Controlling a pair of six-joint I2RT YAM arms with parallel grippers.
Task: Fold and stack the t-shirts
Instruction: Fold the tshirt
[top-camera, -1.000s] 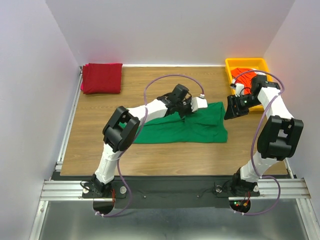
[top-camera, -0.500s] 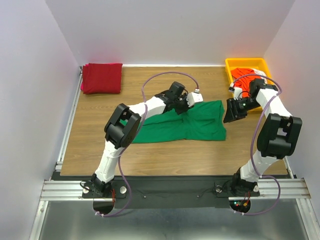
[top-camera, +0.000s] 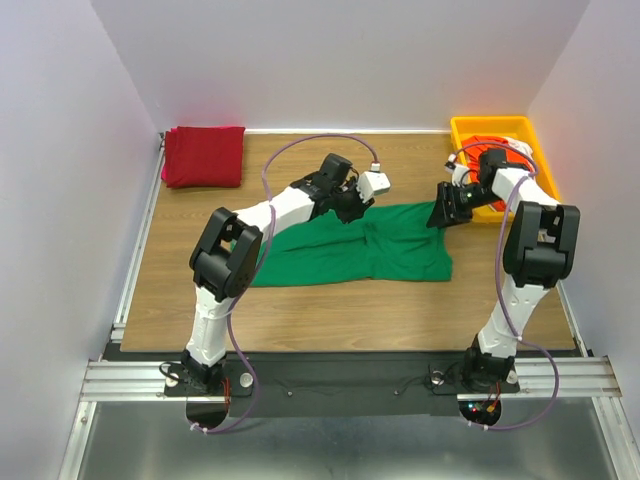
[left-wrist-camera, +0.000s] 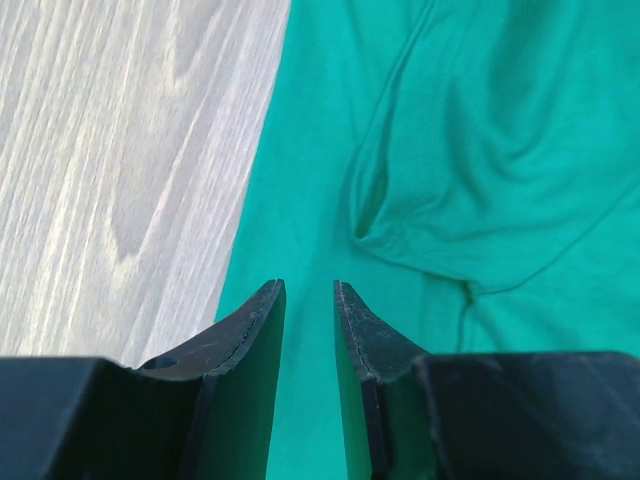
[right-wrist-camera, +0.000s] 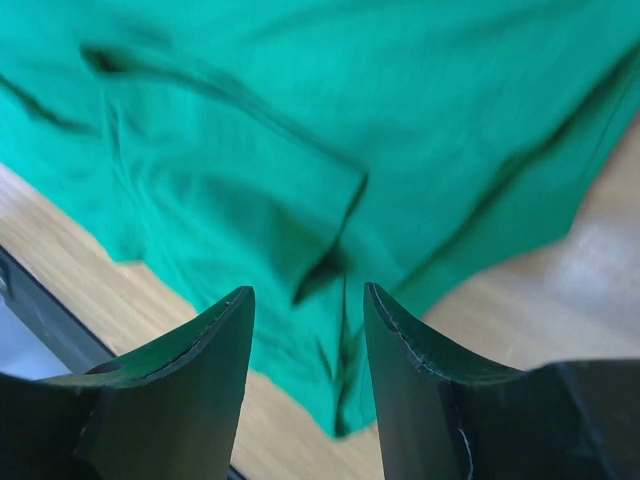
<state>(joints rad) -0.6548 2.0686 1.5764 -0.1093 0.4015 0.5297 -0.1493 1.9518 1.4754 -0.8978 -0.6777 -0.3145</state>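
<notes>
The green t-shirt's folded flap lies beyond the left gripper's narrow, empty fingers, so that gripper should stay open, move to the right and then pinch the flap's corner (left-wrist-camera: 368, 234).
A bright green t-shirt (top-camera: 370, 248) lies spread across the middle of the table. My left gripper (top-camera: 350, 207) hovers over its far edge near the middle; in the left wrist view its jaws (left-wrist-camera: 308, 290) stand a narrow gap apart, empty, above the green cloth (left-wrist-camera: 480, 150). My right gripper (top-camera: 441, 214) is at the shirt's far right corner; in the right wrist view it (right-wrist-camera: 308, 292) is open and empty over a folded sleeve (right-wrist-camera: 250, 200). A folded dark red shirt (top-camera: 204, 155) lies at the back left. An orange-red shirt (top-camera: 488, 150) lies in the tray.
The yellow plastic tray (top-camera: 490, 126) stands at the back right corner, just behind my right arm. Bare wooden table (top-camera: 300, 300) runs along the front of the green shirt. White walls close in the back and both sides.
My left gripper has drawn back and to the left along the shirt's far edge. My right gripper has moved back and left to the shirt's far right corner. The shirt lies a little wider to the left.
</notes>
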